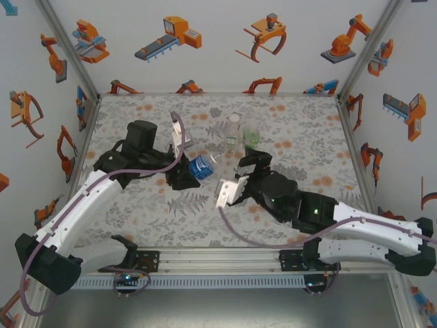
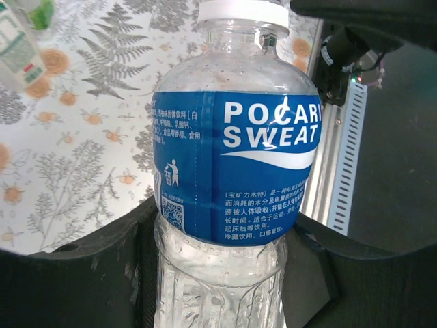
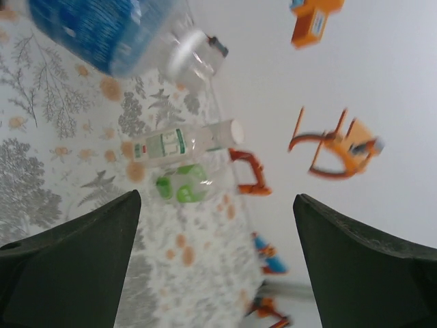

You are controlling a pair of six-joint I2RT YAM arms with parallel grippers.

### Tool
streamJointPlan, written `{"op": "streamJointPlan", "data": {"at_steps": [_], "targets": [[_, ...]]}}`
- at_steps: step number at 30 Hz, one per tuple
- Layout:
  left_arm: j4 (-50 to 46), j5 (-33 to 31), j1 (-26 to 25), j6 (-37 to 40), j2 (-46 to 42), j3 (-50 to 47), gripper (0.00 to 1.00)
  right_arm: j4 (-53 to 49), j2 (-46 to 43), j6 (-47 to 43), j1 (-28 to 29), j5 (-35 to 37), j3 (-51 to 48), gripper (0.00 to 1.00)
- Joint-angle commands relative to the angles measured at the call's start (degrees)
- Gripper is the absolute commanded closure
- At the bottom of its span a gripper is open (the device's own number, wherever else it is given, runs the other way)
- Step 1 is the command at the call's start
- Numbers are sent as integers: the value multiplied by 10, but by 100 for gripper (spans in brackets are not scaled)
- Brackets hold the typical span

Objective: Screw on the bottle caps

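The blue-labelled bottle is tilted in my left gripper, so my right gripper will hold the bottle by its shoulder (image 1: 212, 163) while my left gripper grips it again, upright.
My left gripper (image 1: 188, 175) (image 2: 225, 239) is shut on the blue-labelled bottle (image 1: 201, 166) (image 2: 235, 157), its black fingers (image 2: 102, 273) clamping the clear lower body. A white ring (image 2: 242, 12) sits on that bottle's open neck. My right gripper (image 1: 253, 162) (image 3: 217, 205) stands open and empty, just right of the bottle's neck end; the blue-labelled bottle (image 3: 102, 27) shows blurred in the right wrist view. Behind stand the white-and-green-labelled bottle (image 1: 233, 133) (image 3: 177, 143), with a white cap (image 3: 235, 130), and the green-tinted bottle (image 1: 251, 135) (image 3: 181, 186).
The patterned table (image 1: 307, 137) is fenced by white walls with orange robot drawings. An aluminium rail (image 1: 218, 260) with both arm bases runs along the near edge. Bare table lies at the back left and at the right.
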Motion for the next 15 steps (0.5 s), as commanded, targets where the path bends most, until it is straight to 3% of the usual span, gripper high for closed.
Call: {"op": "streamJointPlan", "data": {"at_steps": [1, 5, 9, 12, 15], "targets": [[35, 33, 22, 21, -5, -7, 78, -14, -22, 260, -63, -47, 13, 19], [63, 38, 42, 23, 4, -9, 84, -56, -12, 434, -142, -111, 7, 22], [97, 80, 57, 15, 15, -10, 89, -55, 5, 569, -183, -195, -2, 25], [160, 123, 59, -28, 16, -22, 89, -32, 12, 619, -199, -250, -1, 25], [282, 157, 58, -115, 14, -50, 90, 38, 10, 652, -212, -314, -11, 24]]}}
